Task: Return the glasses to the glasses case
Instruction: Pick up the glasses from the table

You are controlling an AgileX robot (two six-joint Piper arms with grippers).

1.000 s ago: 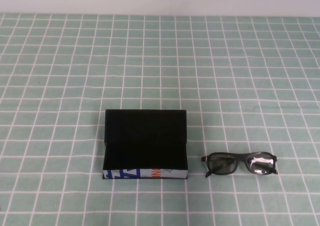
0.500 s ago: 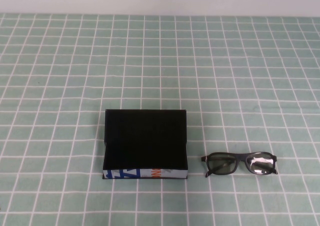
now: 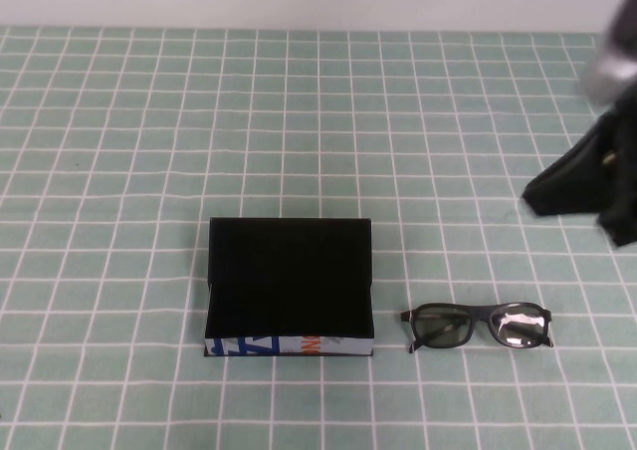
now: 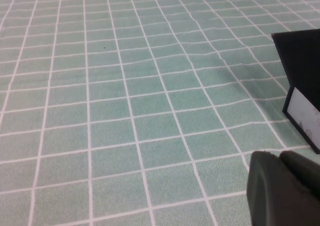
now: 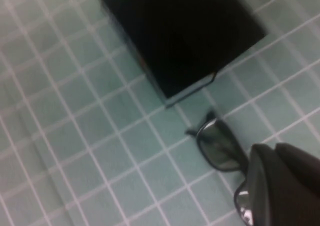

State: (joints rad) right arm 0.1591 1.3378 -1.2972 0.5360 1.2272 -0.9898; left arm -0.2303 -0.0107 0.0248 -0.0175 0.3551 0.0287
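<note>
Next, I close my right gripper on the bridge (image 3: 482, 312) (image 5: 243, 171) of the black glasses, between the lenses, next to the black glasses case.
The black glasses case (image 3: 289, 286) sits at the middle front of the table, its flap raised at the back and its white printed strip facing me. The black glasses (image 3: 478, 327) lie folded flat on the cloth just right of it. My right gripper (image 3: 545, 196) hangs shut and empty above the table, behind and right of the glasses. In the right wrist view the gripper (image 5: 272, 156) is above the glasses (image 5: 220, 146), with the case (image 5: 180, 31) beyond. My left gripper (image 4: 275, 158) is shut and empty, off at the front left, well away from the case (image 4: 300, 61); it is out of the high view.
The table is covered by a green cloth with a white grid (image 3: 199, 121). A pale wall runs along the far edge.
My right arm has come into the high view from the right edge. The case and the glasses have not moved.
</note>
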